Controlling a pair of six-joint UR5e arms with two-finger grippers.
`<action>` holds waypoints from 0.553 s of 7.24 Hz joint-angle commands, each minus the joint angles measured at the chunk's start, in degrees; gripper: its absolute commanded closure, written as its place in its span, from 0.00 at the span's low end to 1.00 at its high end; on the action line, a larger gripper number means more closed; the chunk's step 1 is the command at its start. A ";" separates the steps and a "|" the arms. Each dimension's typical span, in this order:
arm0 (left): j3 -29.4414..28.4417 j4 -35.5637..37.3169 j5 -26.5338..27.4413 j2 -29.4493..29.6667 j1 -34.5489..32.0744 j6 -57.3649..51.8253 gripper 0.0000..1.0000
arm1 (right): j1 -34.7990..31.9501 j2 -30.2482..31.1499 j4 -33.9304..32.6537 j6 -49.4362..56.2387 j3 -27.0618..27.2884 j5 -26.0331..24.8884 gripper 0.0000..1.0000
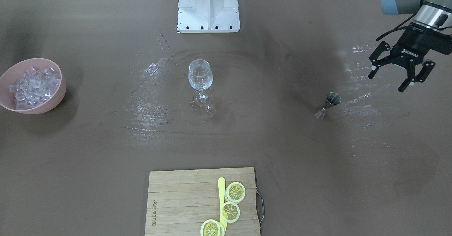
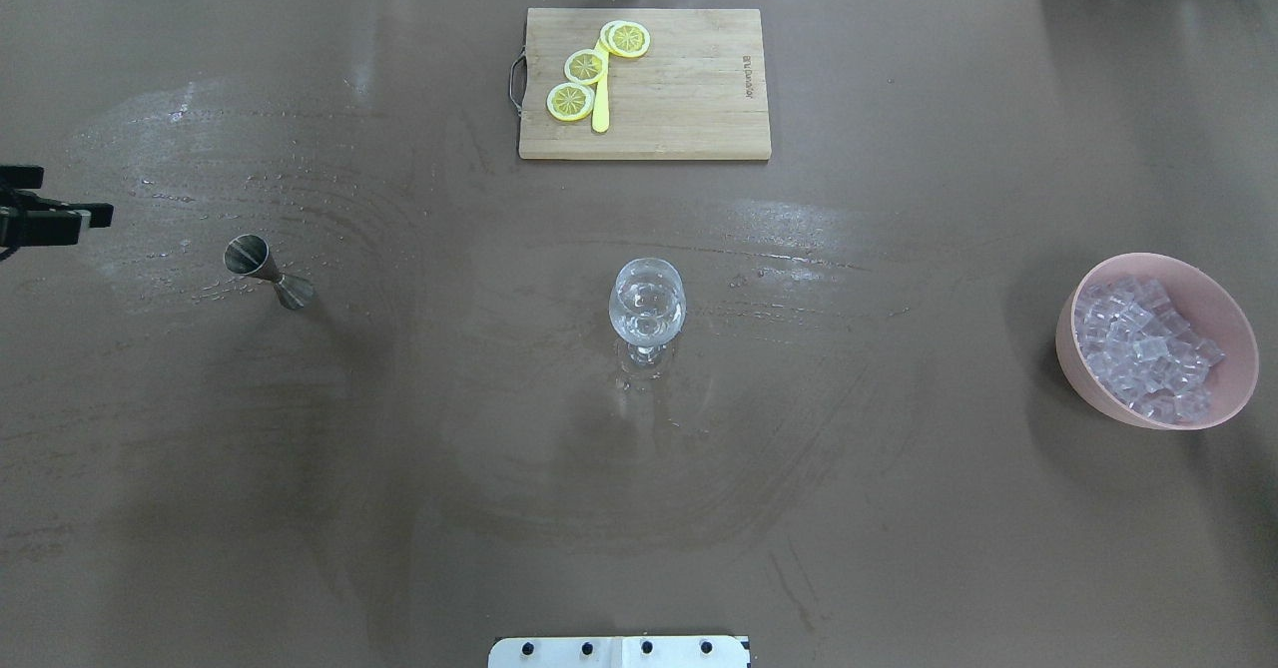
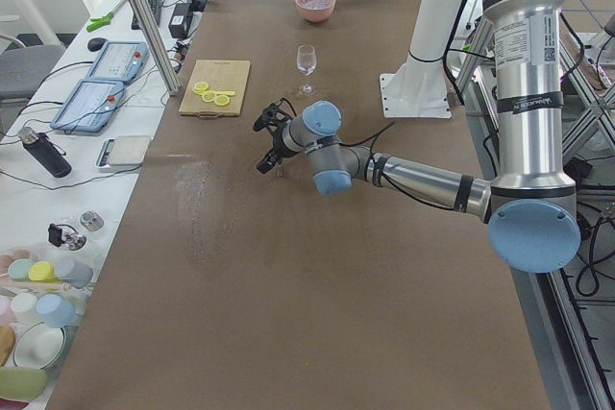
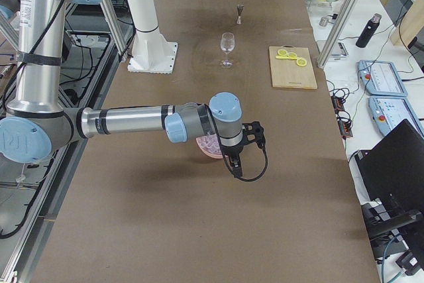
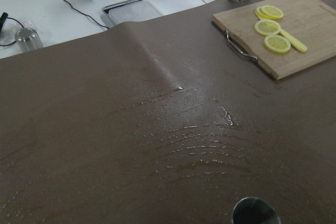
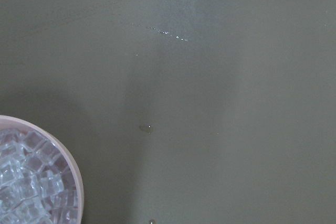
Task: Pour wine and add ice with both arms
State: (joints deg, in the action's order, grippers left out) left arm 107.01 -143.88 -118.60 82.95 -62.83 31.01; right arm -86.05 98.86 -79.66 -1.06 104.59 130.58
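Observation:
An ice cube in the middle of the pink bowl (image 1: 36, 85) should be the next thing that my right gripper reaches in for and closes on.
An upright clear wine glass (image 1: 200, 75) stands mid-table. The wine is out of view. The ice (image 1: 33, 86) fills a pink bowl (image 1: 44, 107) at the table's end on my right side. A small steel jigger (image 1: 328, 104) stands upright on the left side. My left gripper (image 1: 388, 82) hovers open above the table just beyond the jigger, with nothing between its fingers. In the left wrist view the jigger's rim (image 5: 255, 212) shows at the bottom edge. The right gripper (image 4: 242, 157) hangs beside the bowl and shows only in the exterior right view, open and empty. The right wrist view catches the bowl's ice (image 6: 26, 182).
A wooden cutting board (image 1: 176, 200) with lemon slices (image 1: 235, 192) and a yellow knife lies at the table's operator-side edge. The white stand base (image 1: 208, 13) sits on the robot's side. Wet streaks (image 2: 779, 219) mark the brown mat around the glass and jigger.

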 commanded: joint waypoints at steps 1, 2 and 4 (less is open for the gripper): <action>0.56 19.13 -10.81 0.71 -8.24 -16.32 0.02 | 0.00 0.10 0.03 0.00 0.09 -0.06 0.00; 1.35 30.91 -10.51 1.85 -10.80 -27.21 0.02 | 0.00 0.10 0.03 -0.17 0.26 0.03 0.00; 0.84 44.49 -10.16 3.53 -18.01 -35.39 0.02 | 0.00 0.45 0.12 -5.42 2.45 2.04 0.00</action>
State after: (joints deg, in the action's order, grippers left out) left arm 108.12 -108.53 -128.74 85.78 -77.04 0.44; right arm -86.05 99.09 -79.61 -3.46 105.69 131.46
